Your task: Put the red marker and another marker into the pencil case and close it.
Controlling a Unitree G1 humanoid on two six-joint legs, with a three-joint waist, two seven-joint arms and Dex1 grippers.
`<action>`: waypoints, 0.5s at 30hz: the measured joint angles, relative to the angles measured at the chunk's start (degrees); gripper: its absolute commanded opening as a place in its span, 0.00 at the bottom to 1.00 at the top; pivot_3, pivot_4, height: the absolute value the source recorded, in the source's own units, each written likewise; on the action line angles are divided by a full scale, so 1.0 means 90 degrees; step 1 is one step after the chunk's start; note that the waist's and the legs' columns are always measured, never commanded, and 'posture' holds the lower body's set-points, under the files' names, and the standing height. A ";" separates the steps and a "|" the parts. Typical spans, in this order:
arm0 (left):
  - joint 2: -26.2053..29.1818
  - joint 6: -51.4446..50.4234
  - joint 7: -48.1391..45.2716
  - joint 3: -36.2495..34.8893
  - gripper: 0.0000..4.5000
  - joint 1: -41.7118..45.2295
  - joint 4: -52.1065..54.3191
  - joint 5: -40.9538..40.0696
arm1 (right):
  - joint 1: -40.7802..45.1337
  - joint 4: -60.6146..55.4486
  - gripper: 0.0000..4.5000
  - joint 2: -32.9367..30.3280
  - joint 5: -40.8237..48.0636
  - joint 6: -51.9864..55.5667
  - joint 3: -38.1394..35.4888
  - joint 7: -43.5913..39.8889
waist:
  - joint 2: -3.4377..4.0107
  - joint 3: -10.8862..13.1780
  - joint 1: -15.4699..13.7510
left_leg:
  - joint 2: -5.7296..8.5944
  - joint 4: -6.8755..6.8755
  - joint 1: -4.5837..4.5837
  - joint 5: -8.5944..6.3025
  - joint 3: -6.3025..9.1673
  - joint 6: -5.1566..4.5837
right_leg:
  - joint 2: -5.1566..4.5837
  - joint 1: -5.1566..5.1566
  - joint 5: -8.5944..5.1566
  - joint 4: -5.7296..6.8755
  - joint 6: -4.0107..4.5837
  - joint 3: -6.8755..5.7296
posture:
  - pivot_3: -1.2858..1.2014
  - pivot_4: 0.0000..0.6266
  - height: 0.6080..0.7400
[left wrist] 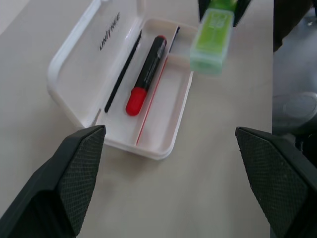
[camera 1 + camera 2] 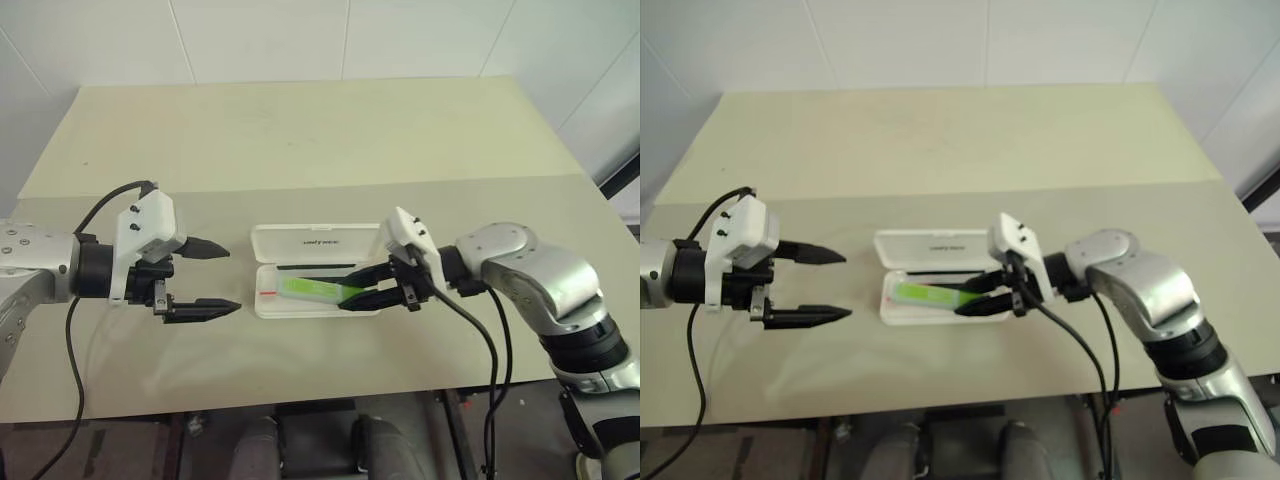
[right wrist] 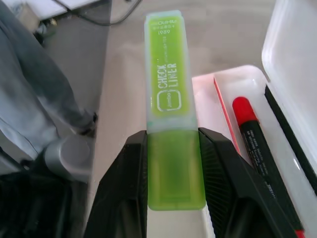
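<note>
The robot's right gripper needs to let go of the lime-green highlighter in the tray's near side [image 2: 300, 299] [image 3: 216, 131], alongside the red marker.
The white pencil case [image 2: 315, 243] lies open in the middle of the table, its lid tilted up and leaning back. Inside its tray lies the red marker [image 1: 146, 74], black-bodied with a red end, parallel to a red line. My right gripper [image 2: 345, 294] is shut on the lime-green highlighter [image 3: 171, 99], holding it by its darker end just above the tray's near side. The highlighter's paler end [image 1: 212, 42] points toward my left gripper [image 2: 232, 279], which hangs open and empty to the left of the case, fingers [image 1: 74, 168] spread wide.
The beige table [image 2: 300, 140] stretches far behind the case up to a white wall. Its front edge runs close under both arms. Black cables hang from each wrist.
</note>
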State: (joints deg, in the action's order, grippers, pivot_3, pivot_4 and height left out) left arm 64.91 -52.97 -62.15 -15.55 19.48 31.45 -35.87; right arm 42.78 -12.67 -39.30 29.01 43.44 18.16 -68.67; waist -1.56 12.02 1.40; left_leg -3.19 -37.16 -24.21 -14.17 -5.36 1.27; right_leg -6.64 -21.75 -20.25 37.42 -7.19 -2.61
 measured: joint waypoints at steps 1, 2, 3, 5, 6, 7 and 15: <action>0.0025 0.0006 0.0017 0.0035 1.00 -0.0029 0.0037 0.0002 | 0.0066 0.0134 0.24 0.0055 -0.0175 -0.0155 0.0129 -0.0024 | -0.0001 0.0000 0.0001 | -0.0001 -0.0001 -0.0001 0.0000 0.0000 0.0000 | 0.0001 0.0000 0.0000 0.0000 0.0000 0.0000 | 0.52 0.24 1.00; 0.0048 0.0009 0.0048 0.0069 1.00 -0.0066 0.0089 0.0003 | 0.0125 0.0274 0.24 0.0128 -0.0373 -0.0327 0.0267 -0.0047 | -0.0001 0.0000 0.0008 | -0.0001 0.0000 0.0000 0.0000 -0.0001 0.0000 | 0.0001 0.0000 0.0000 0.0000 0.0000 0.0000 | 0.52 0.24 1.00; 0.0069 0.0010 0.0082 0.0086 1.00 -0.0110 0.0172 0.0003 | 0.0152 0.0409 0.24 0.0199 -0.0528 -0.0487 0.0378 -0.0074 | -0.0001 0.0000 0.0010 | -0.0002 0.0001 0.0000 0.0000 0.0000 0.0000 | 0.0002 -0.0001 0.0000 0.0000 0.0000 0.0000 | 0.52 0.24 1.00; 0.0133 0.0012 0.0128 0.0090 1.00 -0.0234 0.0245 0.0005 | 0.0170 0.0641 0.24 0.0311 -0.0729 -0.0696 0.0528 -0.0133 | 0.0000 0.0000 0.0011 | -0.0002 0.0005 -0.0001 0.0000 -0.0001 0.0000 | 0.0003 -0.0003 0.0000 0.0002 0.0001 0.0000 | 0.52 0.24 1.00; 0.0197 0.0006 0.0154 0.0080 1.00 -0.0332 0.0252 0.0018 | 0.0197 0.0758 0.24 0.0359 -0.0803 -0.0789 0.0574 -0.0187 | 0.0000 0.0000 0.0011 | -0.0002 0.0005 -0.0001 0.0000 -0.0001 0.0000 | 0.0003 -0.0003 0.0000 0.0002 0.0001 0.0000 | 0.52 0.24 1.00; 0.0282 0.0002 0.0180 0.0069 1.00 -0.0477 0.0259 0.0045 | 0.0251 0.0891 0.24 0.0418 -0.0883 -0.0869 0.0627 -0.0259 | 0.0000 0.0000 0.0013 | -0.0002 0.0005 -0.0001 0.0000 -0.0001 0.0000 | 0.0003 -0.0003 0.0000 0.0001 0.0001 0.0000 | 0.52 0.24 1.00; 0.0338 -0.0040 0.0410 -0.0019 1.00 -0.0729 0.0474 0.0004 | 0.0459 0.1446 0.24 0.0822 -0.1340 -0.1213 0.0787 -0.0485 | 0.0000 0.0000 0.0018 | -0.0005 0.0004 0.0000 -0.0001 -0.0002 0.0002 | 0.0005 -0.0005 -0.0001 0.0004 0.0003 0.0000 | 0.52 0.24 1.00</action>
State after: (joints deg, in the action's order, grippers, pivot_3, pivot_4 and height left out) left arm 67.96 -53.32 -58.47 -15.72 12.92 35.71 -35.83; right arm 46.91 0.35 -31.90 16.95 32.52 25.24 -73.04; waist -1.56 12.02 1.56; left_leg -3.24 -37.12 -24.21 -14.18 -5.38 1.29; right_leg -6.60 -21.79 -20.27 37.46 -7.17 -2.61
